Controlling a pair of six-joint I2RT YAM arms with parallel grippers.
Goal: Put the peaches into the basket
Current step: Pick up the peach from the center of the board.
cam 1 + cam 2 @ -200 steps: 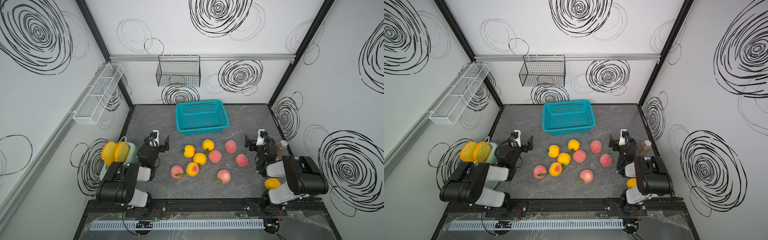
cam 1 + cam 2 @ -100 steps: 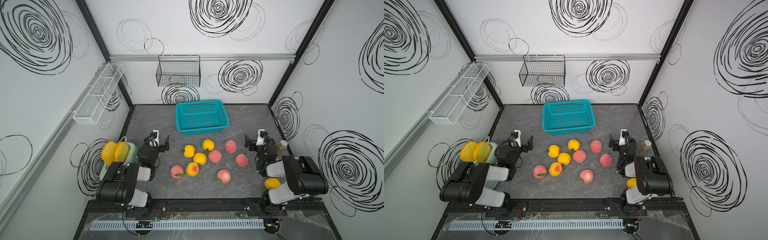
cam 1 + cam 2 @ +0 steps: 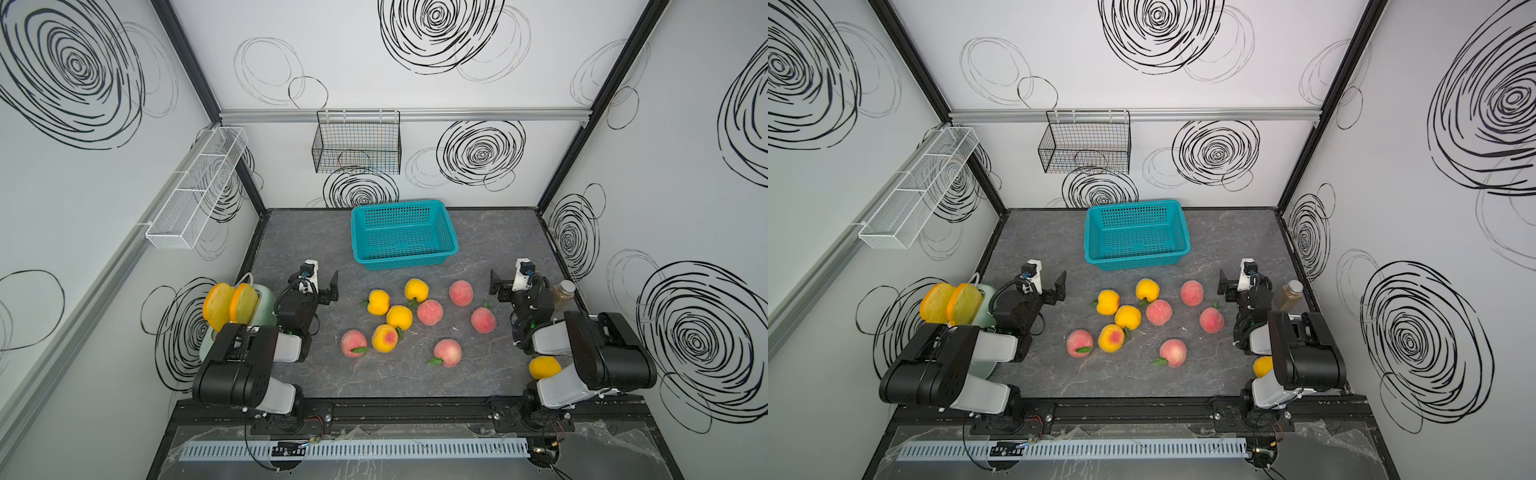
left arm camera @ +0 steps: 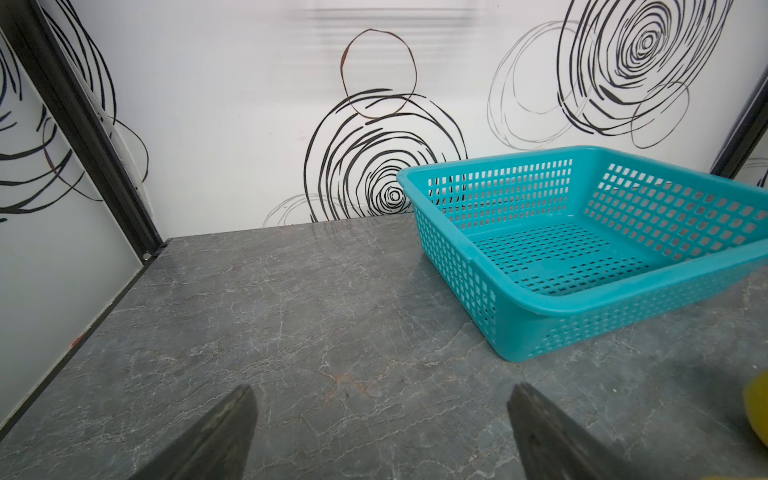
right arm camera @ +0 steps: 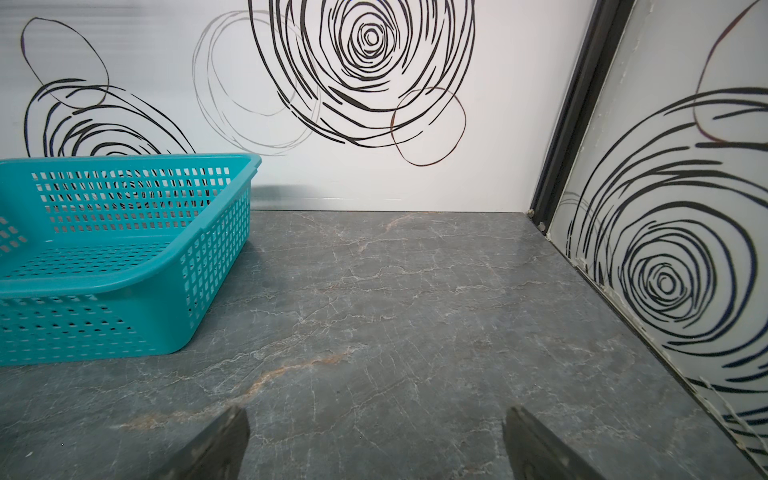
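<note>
The pink-red peach (image 3: 353,343) lies nearest the pale green toaster, and next I should close my left gripper on the sides of that fruit.
Several peaches lie loose on the grey tabletop between my two arms in both top views, some yellow-orange (image 3: 399,317) (image 3: 1128,317), some pink-red (image 3: 447,352) (image 3: 1173,352). One more yellow peach (image 3: 544,367) sits partly under my right arm. The teal basket (image 3: 405,262) (image 3: 1136,259) stands empty behind them, toward the back wall. My left gripper (image 3: 318,283) (image 4: 381,388) is open over bare table, left of the peaches, with a yellow peach (image 4: 758,411) at the edge of its wrist view. My right gripper (image 3: 513,286) (image 5: 374,409) is open over bare table on their right.
A pale green toaster (image 3: 266,307) with two yellow bread slices (image 3: 230,305) stands by my left arm. A small jar (image 3: 565,293) stands beside my right arm by the wall. A black wire basket (image 3: 357,145) and a white mesh rack (image 3: 195,191) hang on the walls.
</note>
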